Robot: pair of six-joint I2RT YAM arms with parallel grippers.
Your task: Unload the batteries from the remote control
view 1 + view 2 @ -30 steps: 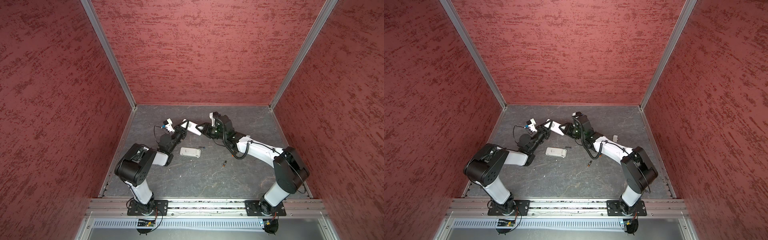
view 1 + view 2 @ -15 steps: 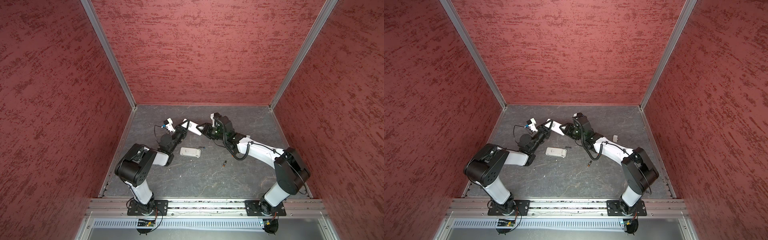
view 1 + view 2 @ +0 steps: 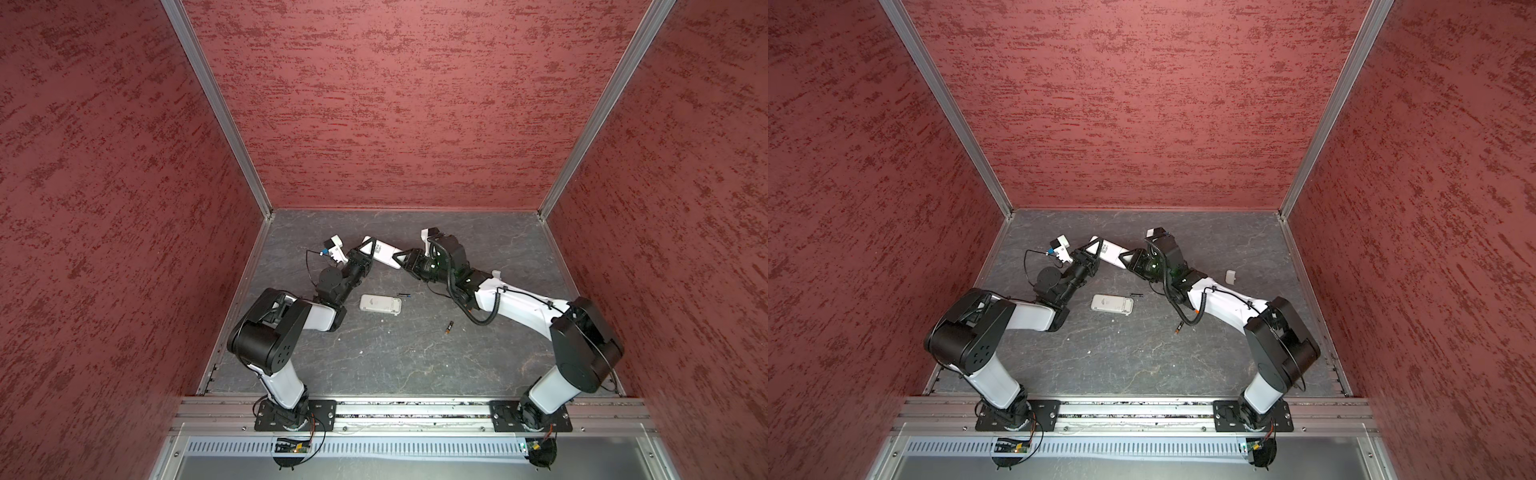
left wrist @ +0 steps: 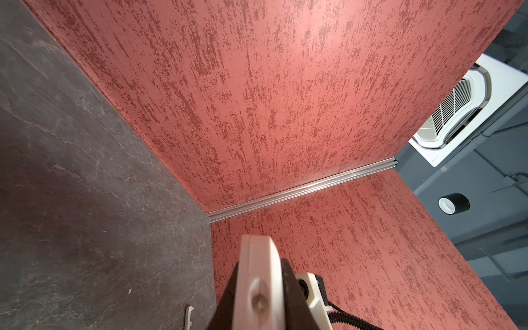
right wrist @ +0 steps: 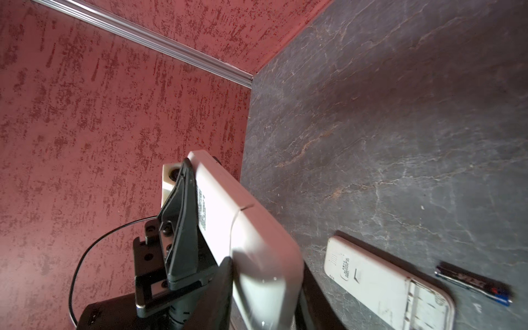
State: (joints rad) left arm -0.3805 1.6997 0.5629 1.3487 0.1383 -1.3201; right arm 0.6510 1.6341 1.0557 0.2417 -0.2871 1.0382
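The cover's seam is still shut and the remote control's end is deep in my right gripper. Next, my right gripper opens, backs away and pinches the cover's tip [image 5: 268,314].
A white remote control [image 3: 384,254] hangs above the table's back half, held at both ends. My left gripper [image 3: 365,254] is shut on its far end [image 4: 257,251]. My right gripper [image 5: 265,274] is shut on its near end, with a finger on either side. The seam of its back cover shows in the right wrist view [image 5: 243,207]. One battery [image 3: 449,327] with a gold-brown end lies loose on the table by my right arm. A second dark battery [image 5: 474,283] lies beside another remote [image 3: 380,304] that rests flat with its battery bay uncovered.
A small white cover [image 3: 1230,276] lies on the grey table [image 3: 1142,365] behind my right forearm. Red walls [image 3: 395,104] close in the back and both sides. A metal rail [image 3: 415,409] with both arm bases runs along the front.
My right gripper's jaws have narrowed onto the remote control's end, and that arm has edged slightly right and toward the front. The left gripper has edged slightly left, and the loose items have not moved.
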